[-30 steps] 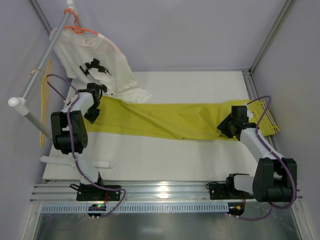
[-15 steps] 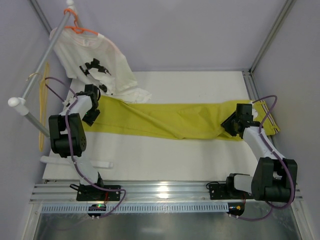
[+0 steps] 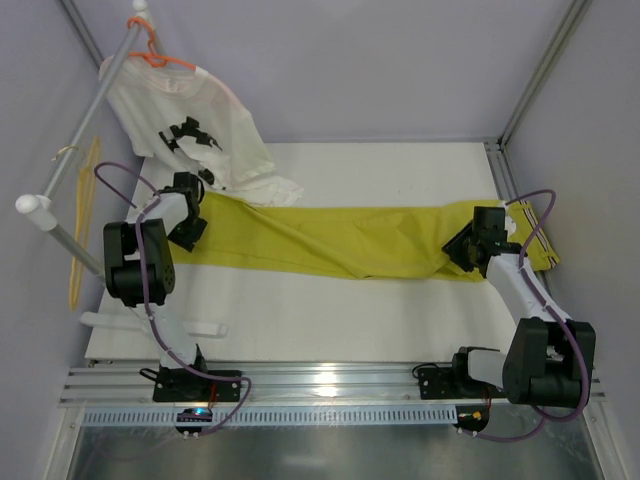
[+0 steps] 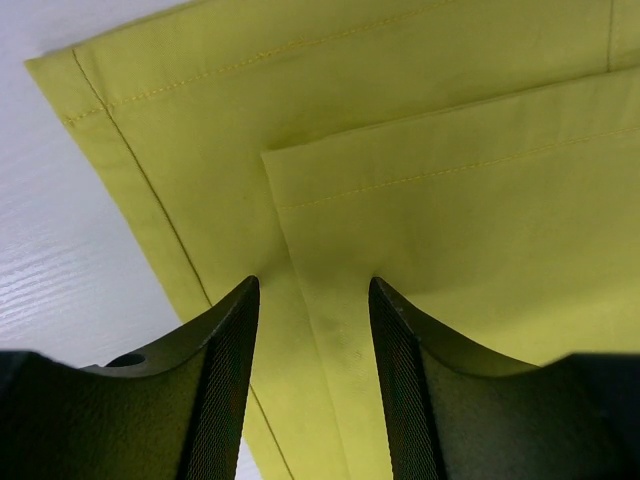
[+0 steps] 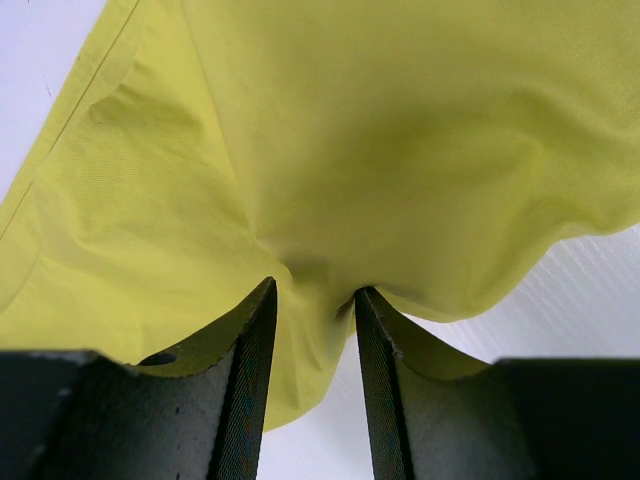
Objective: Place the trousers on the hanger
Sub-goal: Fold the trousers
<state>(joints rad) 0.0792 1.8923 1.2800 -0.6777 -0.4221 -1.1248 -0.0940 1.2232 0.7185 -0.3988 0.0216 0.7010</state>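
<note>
The edge of the top leg falls short of the edge of the lower leg, so my left gripper needs to pinch the top leg [image 4: 308, 285] near its hem and pull it across.
The yellow-green trousers [image 3: 340, 240] lie stretched flat across the white table [image 3: 330, 310], with the striped waistband [image 3: 535, 238] at the right end. My left gripper [image 3: 188, 226] hovers over the left hem; in the left wrist view its jaws [image 4: 312, 285] stand open above the flat trousers [image 4: 400, 130], gripping nothing. My right gripper [image 3: 463, 250] is near the waist end. In the right wrist view its jaws stand apart over a puckered fold of the trousers [image 5: 330, 150]. The thin yellow hanger [image 3: 82, 225] hangs from the rail at far left.
A white T-shirt with black print [image 3: 190, 130] hangs on an orange hanger [image 3: 160, 55] from the slanted metal rail [image 3: 85, 140], its hem touching the trousers. A white bar [image 3: 150, 325] lies at the table's front left. Frame posts rise at the back corners.
My left gripper has opened and let go of the trouser hem. The yellow hanger's lower end has swung left. The right gripper shifted slightly right, its jaws now apart.
</note>
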